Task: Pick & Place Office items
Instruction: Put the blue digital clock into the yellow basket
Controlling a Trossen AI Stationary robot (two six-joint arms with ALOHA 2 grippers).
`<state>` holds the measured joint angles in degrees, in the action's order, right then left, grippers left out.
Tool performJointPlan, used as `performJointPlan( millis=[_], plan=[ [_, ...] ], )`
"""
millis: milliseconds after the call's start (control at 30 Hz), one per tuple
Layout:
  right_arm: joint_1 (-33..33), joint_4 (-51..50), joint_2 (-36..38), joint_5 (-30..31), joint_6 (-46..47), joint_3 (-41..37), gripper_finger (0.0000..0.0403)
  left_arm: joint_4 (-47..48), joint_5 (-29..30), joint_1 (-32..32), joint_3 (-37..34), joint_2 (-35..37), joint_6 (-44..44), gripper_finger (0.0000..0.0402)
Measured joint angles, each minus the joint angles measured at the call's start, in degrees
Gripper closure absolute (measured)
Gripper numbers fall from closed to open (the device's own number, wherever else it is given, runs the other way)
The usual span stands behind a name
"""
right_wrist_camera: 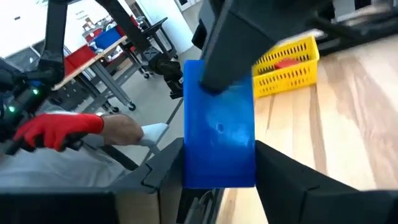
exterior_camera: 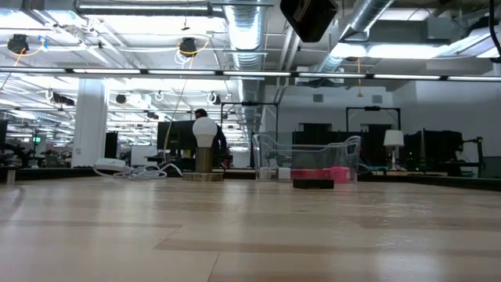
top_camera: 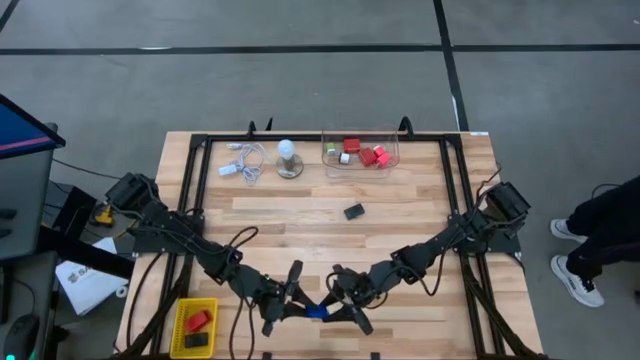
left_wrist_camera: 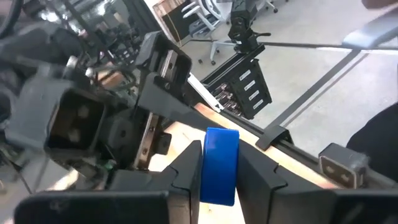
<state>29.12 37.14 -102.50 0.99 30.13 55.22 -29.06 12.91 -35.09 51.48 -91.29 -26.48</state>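
My left gripper should release the blue block against the red block in the yellow bin (top_camera: 208, 311). The blue block is still up off the table's near edge.
A blue block (top_camera: 317, 312) is up off the table at its near edge, between both grippers. My left gripper (top_camera: 292, 300) comes at it from the left, my right gripper (top_camera: 342, 306) from the right. Each is shut on the block: it shows between the left fingers (left_wrist_camera: 221, 165) and between the right fingers (right_wrist_camera: 219, 143). A black block (top_camera: 354, 211) lies flat on the table's middle. Red, white and green blocks lie in the clear bin (top_camera: 360, 158). A red and a black block lie in the yellow bin (top_camera: 193, 327). My left gripper pinches the blue block's one end (left_wrist_camera: 219, 186) between its two fingers, coming level from the table's left. The block is lifted clear and sticks out ahead of the fingers. My right gripper pinches the block's other end (right_wrist_camera: 217, 174) between its two fingers, coming level from the right. The left gripper's finger (right_wrist_camera: 230, 43) covers the end farthest from the right gripper.
A white bulb on a round base (top_camera: 288, 158) and a white coiled cable (top_camera: 243, 160) sit at the far edge, left of the clear bin. A person stands right of the table (top_camera: 600, 235). A red-gloved hand (right_wrist_camera: 59, 130) shows beyond the near edge.
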Motion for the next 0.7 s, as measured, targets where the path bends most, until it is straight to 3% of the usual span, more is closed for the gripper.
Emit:
performJointPlan(
  millis=[233, 367, 533, 700],
  plan=[
    [0.6, 3.7, 0.0, -0.6, -4.0, 0.0, 0.0172, 0.8, -1.4, -0.2, 0.0, 0.1, 2.3, 0.0338],
    [1.7, 4.9, 0.1, -1.0, -4.4, 0.0, 0.0157, 2.7, -0.6, -0.1, 0.0, 0.6, 2.0, 0.0338],
    [2.9, 4.7, 0.4, -1.0, -4.4, 0.0, 0.0155, 14.6, 5.5, -1.0, -0.1, 6.8, 5.8, 0.0338],
    [4.3, 4.0, 0.9, -0.4, -4.4, 0.0, 0.0155, 35.4, 6.8, -4.4, -0.5, 16.3, 22.9, 0.0338]
  ],
)
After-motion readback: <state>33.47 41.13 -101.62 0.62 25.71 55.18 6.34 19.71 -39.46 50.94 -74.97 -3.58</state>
